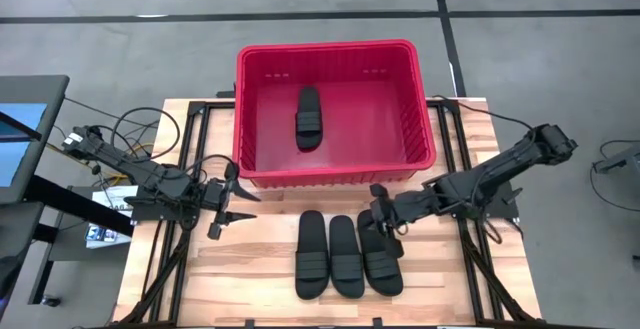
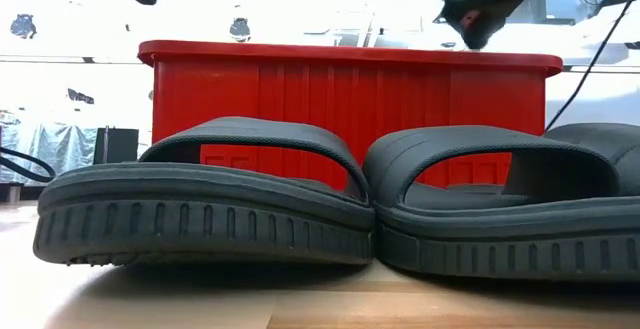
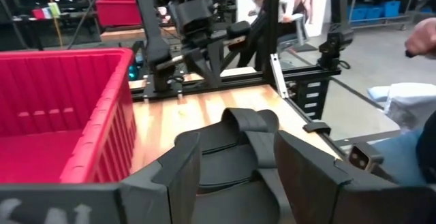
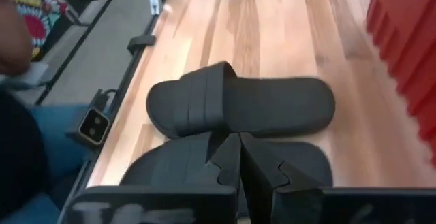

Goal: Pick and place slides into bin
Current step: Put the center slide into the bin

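Note:
The black slides are in a row on the wood. Next, my right gripper should go to the middle one and close on the slide's strap edge (image 1: 358,257) (image 4: 206,171).
The red bin (image 1: 335,174) stands at the table's far middle, with one black slide (image 1: 308,117) lying on its floor. Three black slides (image 1: 311,254) (image 1: 346,256) (image 1: 381,259) lie side by side on their soles on the wood in front of the bin. Two of them fill the low view (image 2: 200,209) (image 2: 510,209). My right gripper (image 1: 380,214) is shut and empty, above the far end of the right slide; its wrist view shows slides below it (image 4: 238,105). My left gripper (image 1: 228,204) is open and empty, left of the slides, near the bin's front left corner.
Black frame rails (image 1: 180,219) run along both sides of the table. A person's leg in blue (image 4: 41,156) shows just beyond the near edge. Bare wood (image 1: 220,279) lies left of the slides.

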### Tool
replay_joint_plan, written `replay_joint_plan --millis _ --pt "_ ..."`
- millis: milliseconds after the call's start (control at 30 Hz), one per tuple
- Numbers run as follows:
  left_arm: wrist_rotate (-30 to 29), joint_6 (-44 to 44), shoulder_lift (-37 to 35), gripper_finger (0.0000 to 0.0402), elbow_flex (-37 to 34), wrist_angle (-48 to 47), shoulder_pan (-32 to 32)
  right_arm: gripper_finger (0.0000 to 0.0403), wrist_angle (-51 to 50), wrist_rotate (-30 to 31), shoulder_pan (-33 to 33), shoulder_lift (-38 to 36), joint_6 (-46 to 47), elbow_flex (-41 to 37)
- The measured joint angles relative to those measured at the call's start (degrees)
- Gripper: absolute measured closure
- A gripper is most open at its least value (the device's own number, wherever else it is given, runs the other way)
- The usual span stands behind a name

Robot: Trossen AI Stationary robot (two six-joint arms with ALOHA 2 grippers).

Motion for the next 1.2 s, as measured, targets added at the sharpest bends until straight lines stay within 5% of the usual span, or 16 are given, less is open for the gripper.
replay_joint_plan --millis 233,633,1200 --pt "2.04 -1.06 0.0 0.0225 0.0 -0.01 0.01 0.0403 1.89 -1.77 0.16 6.86 11.41 -0.04" --pt "3.39 -3.43 0.02 0.0225 0.0 1.86 0.0 0.04 -0.69 -3.22 4.61 11.79 12.14 4.16" --pt "3.37 -0.77 0.02 0.0225 0.0 3.08 0.0 0.0292 -8.44 -5.11 5.38 12.15 8.98 5.57"
